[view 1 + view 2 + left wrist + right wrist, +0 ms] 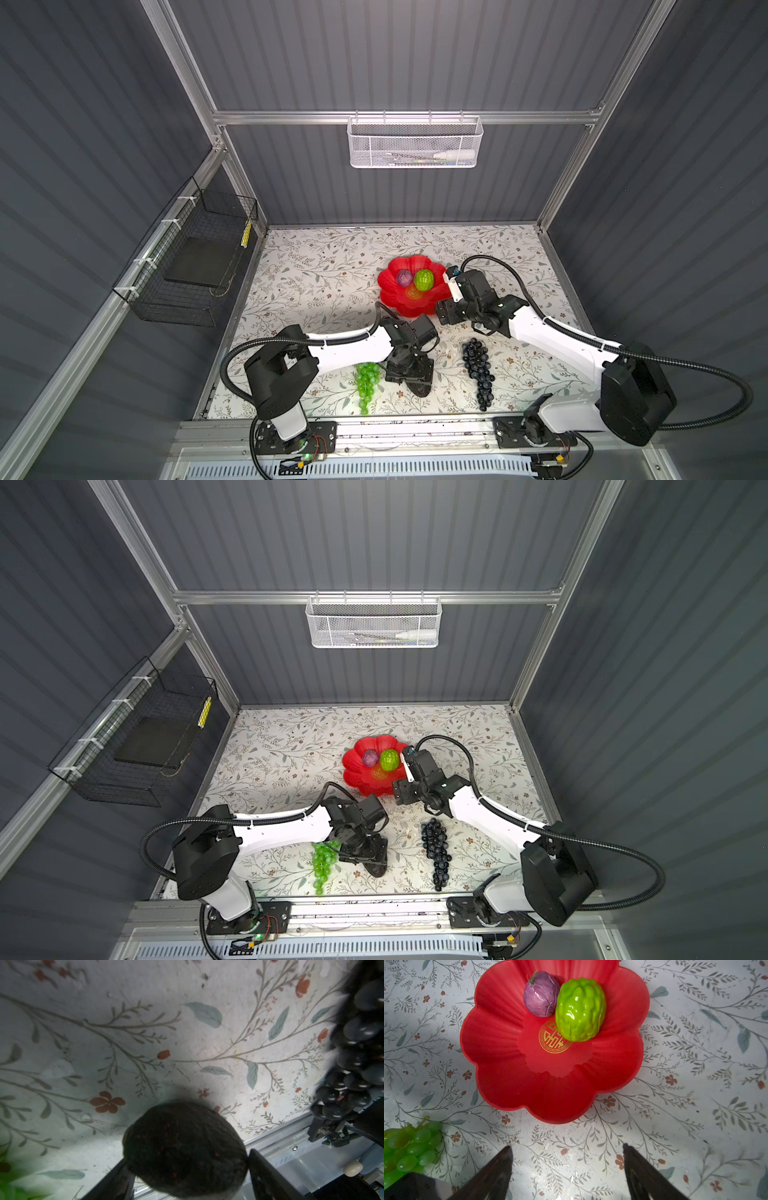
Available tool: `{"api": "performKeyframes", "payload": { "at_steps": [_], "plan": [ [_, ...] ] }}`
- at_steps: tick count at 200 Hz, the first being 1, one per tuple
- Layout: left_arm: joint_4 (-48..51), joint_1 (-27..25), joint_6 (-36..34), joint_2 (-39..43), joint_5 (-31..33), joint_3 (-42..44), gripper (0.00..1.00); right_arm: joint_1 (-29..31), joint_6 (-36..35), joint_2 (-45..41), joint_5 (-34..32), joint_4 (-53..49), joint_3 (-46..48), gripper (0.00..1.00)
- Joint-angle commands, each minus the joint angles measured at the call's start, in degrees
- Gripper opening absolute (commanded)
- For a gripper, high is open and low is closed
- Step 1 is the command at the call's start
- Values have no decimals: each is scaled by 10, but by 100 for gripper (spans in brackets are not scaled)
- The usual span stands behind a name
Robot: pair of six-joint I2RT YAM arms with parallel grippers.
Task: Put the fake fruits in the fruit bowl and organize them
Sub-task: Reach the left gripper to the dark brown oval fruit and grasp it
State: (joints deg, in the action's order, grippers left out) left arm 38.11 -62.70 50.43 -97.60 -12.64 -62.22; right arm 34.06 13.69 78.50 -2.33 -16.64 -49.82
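The black oval's length slants across the left gripper's fingers, so the robot should close that gripper to swivel the oval between its fingers, then grip the oval's long sides (pixel 212 1120) before lifting it to the bowl.
The red fruit bowl (pixel 388 293) (pixel 500 1084) sits mid-table and holds the small purple ball (pixel 403 277) (pixel 540 994) and the bumpy lime-green fruit (pixel 424 280) (pixel 580 1009). Near the front edge lies the rough black oval (pixel 420 390) (pixel 182 1147), with my left gripper (pixel 413 380) (pixel 187 1159) over it, one open finger on each side. The green grape bunch (pixel 365 384) (pixel 406 1151) lies just left of it, and the dark grape bunch (pixel 478 370) (pixel 357 1053) to its right. My right gripper (pixel 445 315) (pixel 566 1147) hangs open and empty over the table beside the bowl's front right rim.
A white mesh basket (pixel 415 143) hangs on the back wall and a black wire basket (pixel 191 266) on the left wall. The metal front rail (pixel 415 430) runs just in front of the black oval and both grape bunches.
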Motion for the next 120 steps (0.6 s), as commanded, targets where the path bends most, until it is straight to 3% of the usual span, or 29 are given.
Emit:
{"api": "performKeyframes", "payload": {
  "at_steps": [1, 49, 75, 84, 120],
  "plan": [
    [28, -1, -7, -23, 29, -35, 75, -2, 12, 10, 7, 15, 11, 83],
    [12, -1, 0, -20, 13, -8, 53, -1, 13, 11, 3, 19, 17, 83],
    [9, -1, -4, -10, 9, 5, 48, -2, 11, 16, 3, 22, 10, 83],
    [2, -1, -9, -9, -4, 11, 50, -2, 11, 17, 4, 22, 7, 83],
    [20, -1, -21, 2, -18, 21, 71, -2, 8, 17, 3, 20, 4, 83]
  ]
}}
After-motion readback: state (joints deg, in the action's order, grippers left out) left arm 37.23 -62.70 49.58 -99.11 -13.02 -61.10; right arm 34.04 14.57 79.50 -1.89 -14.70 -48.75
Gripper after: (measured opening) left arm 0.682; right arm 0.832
